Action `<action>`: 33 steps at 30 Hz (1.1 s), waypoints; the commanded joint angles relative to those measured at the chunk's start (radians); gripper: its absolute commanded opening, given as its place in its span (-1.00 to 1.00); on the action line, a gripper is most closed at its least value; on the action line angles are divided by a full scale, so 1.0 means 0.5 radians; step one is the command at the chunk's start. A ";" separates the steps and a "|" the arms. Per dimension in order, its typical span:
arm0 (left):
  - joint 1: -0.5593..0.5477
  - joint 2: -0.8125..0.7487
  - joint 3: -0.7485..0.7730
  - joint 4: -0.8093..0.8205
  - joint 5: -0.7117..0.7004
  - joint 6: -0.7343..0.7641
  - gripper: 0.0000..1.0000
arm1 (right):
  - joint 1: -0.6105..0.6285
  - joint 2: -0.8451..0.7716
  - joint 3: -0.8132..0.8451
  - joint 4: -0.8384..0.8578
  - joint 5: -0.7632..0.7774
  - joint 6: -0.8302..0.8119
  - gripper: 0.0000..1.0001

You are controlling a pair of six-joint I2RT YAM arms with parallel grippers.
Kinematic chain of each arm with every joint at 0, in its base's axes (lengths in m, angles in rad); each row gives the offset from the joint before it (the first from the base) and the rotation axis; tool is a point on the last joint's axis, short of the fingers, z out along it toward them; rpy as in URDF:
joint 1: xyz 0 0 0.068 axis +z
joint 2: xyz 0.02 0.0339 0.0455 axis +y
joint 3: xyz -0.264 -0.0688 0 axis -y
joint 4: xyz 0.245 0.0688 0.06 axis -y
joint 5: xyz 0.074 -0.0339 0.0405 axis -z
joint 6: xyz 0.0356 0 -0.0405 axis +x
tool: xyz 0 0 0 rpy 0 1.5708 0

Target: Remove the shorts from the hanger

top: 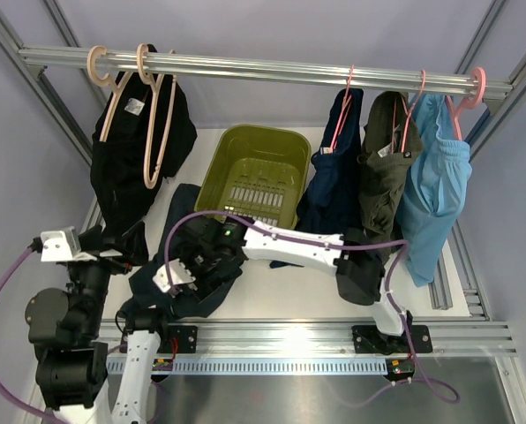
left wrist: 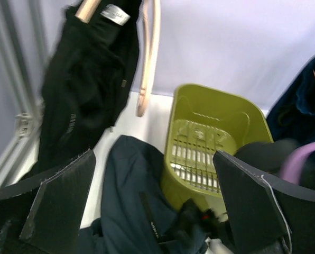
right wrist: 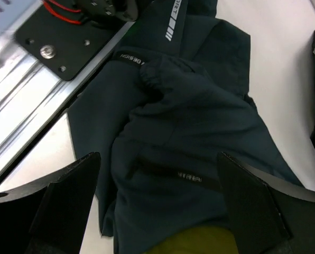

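Next, I close my right gripper on the bunched waistband (top: 169,296) (right wrist: 153,91) of the teal-slate shorts, next to the dark strip printed with the word DESIGN.
The dark teal-slate shorts (top: 185,231) lie crumpled on the table left of the basket; they also show in the left wrist view (left wrist: 128,196) and the right wrist view (right wrist: 200,132). The navy shorts (top: 335,181) hang on a pink hanger (top: 342,110) on the rail. My right gripper (top: 201,253) is open just above the teal-slate shorts (right wrist: 158,159), holding nothing. My left gripper (top: 120,253) is open and empty at the table's left, facing the shorts (left wrist: 153,159). A bare peach hanger (top: 157,132) hangs on the rail at the left.
A green basket (top: 285,146) stands at mid-table. A black garment (top: 131,168) hangs on a peach hanger at the left. An olive pair (top: 385,168) and a light-blue pair (top: 435,190) hang at the right. Frame posts stand at both sides.
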 commanded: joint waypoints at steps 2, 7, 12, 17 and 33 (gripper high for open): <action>-0.006 -0.086 0.142 -0.210 -0.228 0.048 0.98 | 0.076 0.200 0.154 0.135 0.226 0.094 0.99; -0.006 -0.191 0.191 -0.317 -0.332 0.107 0.98 | 0.122 0.411 0.218 0.291 0.461 0.339 0.99; -0.006 -0.188 0.268 -0.391 -0.320 0.165 0.98 | 0.122 0.666 0.430 0.240 0.622 0.558 0.99; -0.006 -0.191 0.302 -0.409 -0.304 0.208 0.98 | 0.125 0.694 0.304 0.285 0.616 0.610 0.71; -0.006 -0.126 0.538 -0.253 -0.182 0.110 0.98 | 0.104 0.038 0.184 0.096 -0.242 0.760 -1.00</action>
